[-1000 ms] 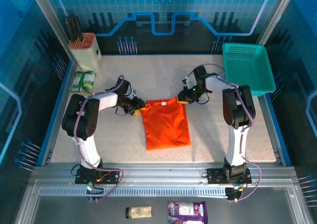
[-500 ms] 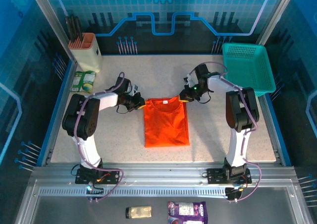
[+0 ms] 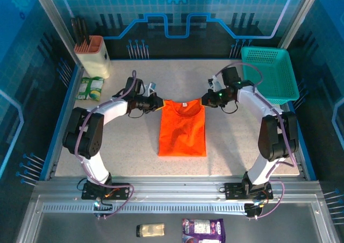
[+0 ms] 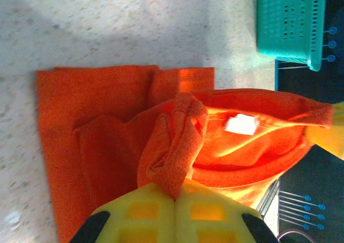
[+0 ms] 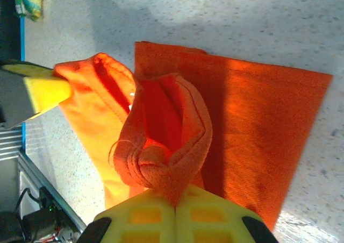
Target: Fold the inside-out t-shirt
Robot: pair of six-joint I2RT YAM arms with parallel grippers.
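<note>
Next, my left gripper lets go of the shoulder corner on the orange shirt's side edge (image 3: 161, 116), just beside the collar.
The t-shirt (image 3: 183, 129) is bright orange and lies folded narrow in the middle of the table, collar end at the far side. My left gripper (image 3: 158, 104) is shut on the shirt's left shoulder corner, and bunched fabric (image 4: 172, 146) comes out between its yellow fingers (image 4: 145, 216). My right gripper (image 3: 206, 99) is shut on the right shoulder corner, with a wad of cloth (image 5: 161, 157) pinched between its pads. Both held corners are raised off the table, so the collar end is stretched between them. A white label (image 4: 241, 123) shows inside the neck.
A teal mesh basket (image 3: 267, 71) stands at the back right. A holder with dark utensils (image 3: 92, 54) and a green packet (image 3: 89, 87) sit at the back left. The speckled table (image 3: 236, 146) lies bare on both sides of the shirt.
Both grippers closed on the shoulder corners and moved toward the far side, lifting the collar end. The shirt's body was drawn slightly farther from me and looks narrower.
</note>
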